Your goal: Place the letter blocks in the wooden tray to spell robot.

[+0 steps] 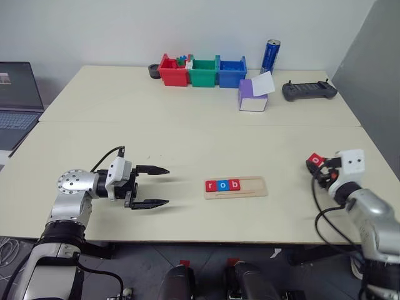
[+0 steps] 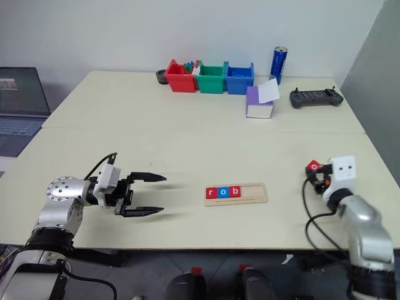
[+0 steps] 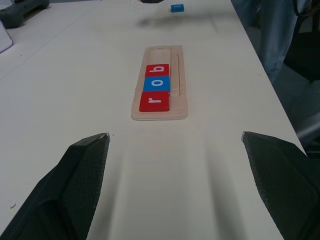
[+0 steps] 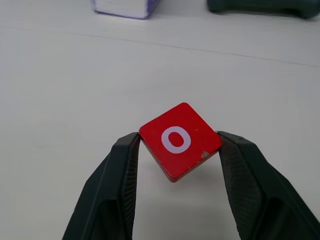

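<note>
My right gripper should put the red o block down on the table just off the wooden tray's bare end (image 1: pixel 290 189).
The wooden tray (image 1: pixel 235 187) lies near the table's front edge, right of centre. Its groove holds three letter blocks from its left end: a red r (image 1: pixel 210 185), a blue o (image 1: pixel 222 185) and a red b (image 1: pixel 233 184). The tray's right half is bare. My left gripper (image 1: pixel 153 186) hovers open to the left of the tray, pointing at it, with nothing between its fingers. At the far right my right gripper (image 4: pixel 178 137) is shut on a red o block (image 4: pixel 179 141), held by two corners above the table. A small blue block (image 3: pixel 177 8) lies beyond the tray; its letter is unreadable.
Red (image 1: pixel 174 70), green (image 1: pixel 202 72) and blue (image 1: pixel 230 71) bins stand in a row at the back. A blue can (image 1: pixel 270 56), a purple-and-white box (image 1: pixel 252 95) and a black controller (image 1: pixel 309 90) sit at the back right. A laptop (image 1: pixel 15 100) is at the far left.
</note>
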Action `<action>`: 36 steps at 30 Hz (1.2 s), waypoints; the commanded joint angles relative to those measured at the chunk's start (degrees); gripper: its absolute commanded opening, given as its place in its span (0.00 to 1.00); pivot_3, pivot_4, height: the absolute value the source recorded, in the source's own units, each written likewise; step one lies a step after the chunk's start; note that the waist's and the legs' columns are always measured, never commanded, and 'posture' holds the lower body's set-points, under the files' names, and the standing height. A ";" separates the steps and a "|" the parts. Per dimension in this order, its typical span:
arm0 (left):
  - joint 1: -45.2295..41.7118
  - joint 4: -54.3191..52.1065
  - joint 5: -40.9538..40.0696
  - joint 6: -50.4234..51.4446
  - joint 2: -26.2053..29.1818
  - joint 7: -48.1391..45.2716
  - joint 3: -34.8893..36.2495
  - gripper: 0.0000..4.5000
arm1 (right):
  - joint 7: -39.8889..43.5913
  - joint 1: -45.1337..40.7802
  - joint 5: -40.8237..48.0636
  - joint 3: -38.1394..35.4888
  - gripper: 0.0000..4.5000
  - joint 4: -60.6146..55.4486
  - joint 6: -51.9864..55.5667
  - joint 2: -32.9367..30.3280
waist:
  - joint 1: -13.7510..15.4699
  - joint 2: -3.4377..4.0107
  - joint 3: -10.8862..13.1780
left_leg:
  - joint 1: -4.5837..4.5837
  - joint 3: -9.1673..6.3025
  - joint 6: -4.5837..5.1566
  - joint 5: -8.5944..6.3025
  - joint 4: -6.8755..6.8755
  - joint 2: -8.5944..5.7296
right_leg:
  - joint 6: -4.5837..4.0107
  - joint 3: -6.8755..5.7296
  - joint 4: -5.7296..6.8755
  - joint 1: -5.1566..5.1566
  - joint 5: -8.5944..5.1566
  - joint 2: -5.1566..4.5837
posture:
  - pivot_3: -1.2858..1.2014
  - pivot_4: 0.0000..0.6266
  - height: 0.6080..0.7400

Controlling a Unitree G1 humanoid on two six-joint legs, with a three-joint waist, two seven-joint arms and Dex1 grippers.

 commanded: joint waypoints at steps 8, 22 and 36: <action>-1.73 1.05 -1.67 -1.63 1.18 -0.36 -1.80 1.00 | -17.84 1.81 -8.39 4.80 0.45 -11.71 9.51 10.74 | -0.15 0.00 0.00 | 0.00 0.03 0.00 0.00 0.04 -0.02 | 0.11 0.04 0.00 -0.04 0.07 -0.03 | 0.52 0.24 1.00; -3.27 5.69 -3.01 -4.83 1.43 -0.36 -5.93 1.00 | -24.29 1.35 -11.77 10.71 0.45 -15.72 18.02 20.86 | -0.23 -0.02 -0.01 | -0.03 0.02 0.00 0.00 0.02 -0.01 | 0.06 0.03 0.00 -0.06 0.04 0.00 | 0.52 0.24 1.00; -3.85 7.72 -4.69 -6.64 3.01 -0.36 -6.92 1.00 | 3.05 -2.79 -3.32 5.91 0.99 -12.89 15.80 -5.36 | -0.28 -0.04 -0.01 | -0.05 0.02 0.03 -0.01 0.04 -0.06 | 0.06 0.03 -0.05 -0.06 0.04 -0.01 | 0.52 0.24 1.00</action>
